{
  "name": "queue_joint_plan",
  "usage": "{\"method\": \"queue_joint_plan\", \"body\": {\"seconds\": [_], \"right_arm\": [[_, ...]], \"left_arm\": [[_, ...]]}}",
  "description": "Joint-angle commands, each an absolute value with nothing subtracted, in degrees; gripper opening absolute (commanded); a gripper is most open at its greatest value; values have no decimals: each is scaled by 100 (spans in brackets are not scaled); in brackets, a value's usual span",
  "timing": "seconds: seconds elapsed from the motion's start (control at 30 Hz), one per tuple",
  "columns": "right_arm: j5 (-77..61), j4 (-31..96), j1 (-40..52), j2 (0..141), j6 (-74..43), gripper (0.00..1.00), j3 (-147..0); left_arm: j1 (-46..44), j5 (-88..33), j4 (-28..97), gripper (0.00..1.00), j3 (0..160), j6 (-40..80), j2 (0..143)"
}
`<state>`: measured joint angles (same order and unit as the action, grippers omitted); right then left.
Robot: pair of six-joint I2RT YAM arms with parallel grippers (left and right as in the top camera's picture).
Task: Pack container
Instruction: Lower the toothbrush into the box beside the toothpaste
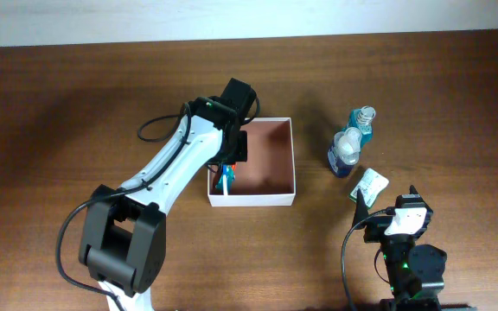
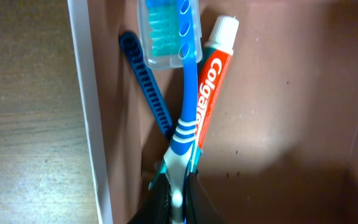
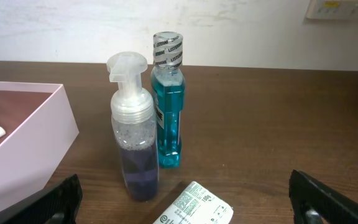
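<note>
My left gripper is to go inside the container (image 1: 223,164) (image 2: 176,132). It will release the toothbrush there, between the dark blue razor and the red toothpaste tube.
The container (image 1: 294,155) is a square shallow box with white walls and a reddish-brown inside, at mid-table. My left gripper (image 2: 178,202) is over its left side, shut on the handle of a blue and white toothbrush (image 2: 185,106) whose capped head points away. A red Colgate toothpaste tube (image 2: 208,93) and a dark blue razor (image 2: 146,84) lie on the box floor under it. My right gripper (image 3: 182,214) is open and empty near the table's front right, over a white wrapped packet (image 3: 194,206).
A clear foam pump bottle (image 3: 132,130) and a teal mouthwash bottle (image 3: 168,106) stand upright right of the box. The packet (image 1: 369,184) lies just in front of them. The box's white left wall (image 2: 89,112) borders bare wood table.
</note>
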<state>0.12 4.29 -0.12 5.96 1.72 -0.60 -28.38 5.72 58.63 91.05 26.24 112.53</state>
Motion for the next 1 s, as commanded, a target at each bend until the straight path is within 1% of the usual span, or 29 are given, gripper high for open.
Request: {"method": "queue_joint_plan", "body": {"seconds": [0.0,0.97], "right_arm": [[64,469,-8,593,169,98,-32],[64,469,-8,593,169,98,-32]], "left_arm": [[-2845,698,5787,4,9056,2694,11284],[-2847,829,5706,5,8820,2696,11284]]}}
